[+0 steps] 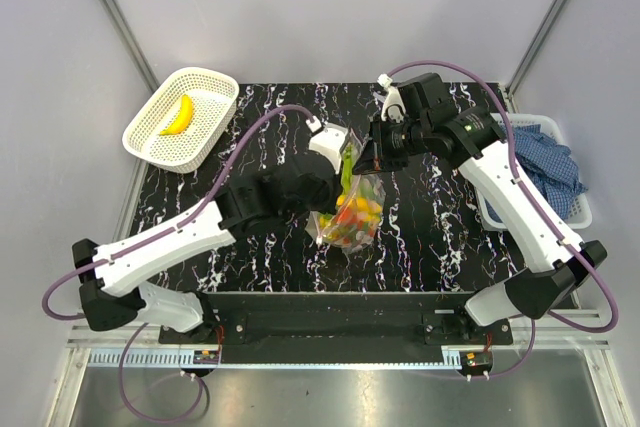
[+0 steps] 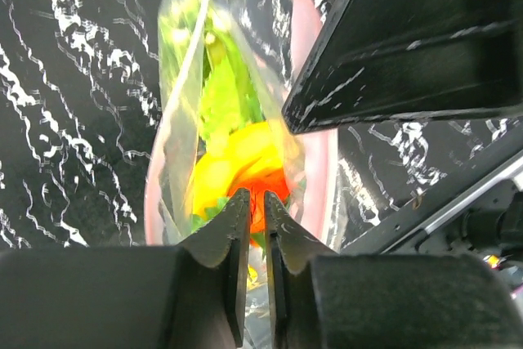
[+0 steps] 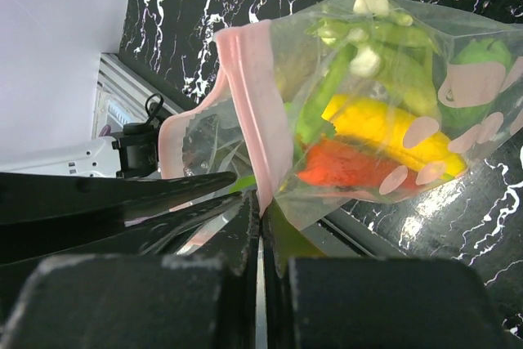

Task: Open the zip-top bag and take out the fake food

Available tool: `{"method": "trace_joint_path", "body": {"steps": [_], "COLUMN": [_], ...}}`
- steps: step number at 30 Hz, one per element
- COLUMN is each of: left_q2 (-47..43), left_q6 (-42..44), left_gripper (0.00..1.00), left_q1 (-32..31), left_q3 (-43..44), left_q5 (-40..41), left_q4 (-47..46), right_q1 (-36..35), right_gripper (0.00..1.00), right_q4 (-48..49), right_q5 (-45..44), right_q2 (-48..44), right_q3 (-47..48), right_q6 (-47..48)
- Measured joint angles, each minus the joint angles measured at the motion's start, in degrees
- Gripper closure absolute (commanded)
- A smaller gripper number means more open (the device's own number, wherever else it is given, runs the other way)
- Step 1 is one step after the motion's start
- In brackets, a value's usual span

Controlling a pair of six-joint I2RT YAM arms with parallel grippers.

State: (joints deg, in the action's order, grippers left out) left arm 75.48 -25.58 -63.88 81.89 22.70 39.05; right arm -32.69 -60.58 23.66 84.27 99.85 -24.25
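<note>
Next, my left gripper opens its closed fingers, reaches deeper and pinches the red piece's green leaves (image 2: 214, 209), because the red piece lies deep in the bag below them.
The zip-top bag (image 1: 352, 197) hangs at the table's middle, held up by only the right gripper at its top edge. Inside is the fake food (image 1: 355, 215): yellow, orange, red and green pieces. My left gripper (image 1: 338, 150) is at the bag's open mouth; in the left wrist view its jaws (image 2: 255, 202) hold nothing and point into the bag at the yellow and orange pieces (image 2: 245, 161). My right gripper (image 1: 372, 155) is shut on the right lip; in the right wrist view its jaws (image 3: 260, 202) clamp the pink zip strip (image 3: 249, 87), with the food (image 3: 384, 132) beyond. The bag's mouth is slightly parted.
A white mesh basket (image 1: 215, 82) at the back left holds a yellow banana (image 1: 178, 115). A white bin (image 1: 582, 209) at the right edge holds a blue checked cloth (image 1: 545, 162). The right gripper's black body (image 2: 425, 30) fills the left wrist view's upper right.
</note>
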Motion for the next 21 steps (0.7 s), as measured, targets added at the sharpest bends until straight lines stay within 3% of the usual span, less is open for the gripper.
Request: {"method": "trace_joint_path", "body": {"steps": [9, 14, 21], "left_q2": [3.6, 4.8, 5.5], "left_q6": [-2.0, -2.6, -2.9], "left_gripper": [0.77, 0.67, 0.67], "left_q1": [0.0, 0.0, -0.2], "left_q3": [0.0, 0.1, 0.1], "left_q5": [-2.5, -3.9, -4.1], "left_q4": [6.5, 9.3, 11.3], "right_q1": [0.0, 0.0, 0.0], "right_gripper": [1.00, 1.00, 1.00], "right_q4": [0.8, 0.8, 0.9], "right_q5": [0.0, 0.0, 0.1], "right_q2": [-0.1, -0.3, -0.4], "right_q3": [-0.5, -0.6, -0.9], "right_q6": [-0.2, -0.2, -0.4]}}
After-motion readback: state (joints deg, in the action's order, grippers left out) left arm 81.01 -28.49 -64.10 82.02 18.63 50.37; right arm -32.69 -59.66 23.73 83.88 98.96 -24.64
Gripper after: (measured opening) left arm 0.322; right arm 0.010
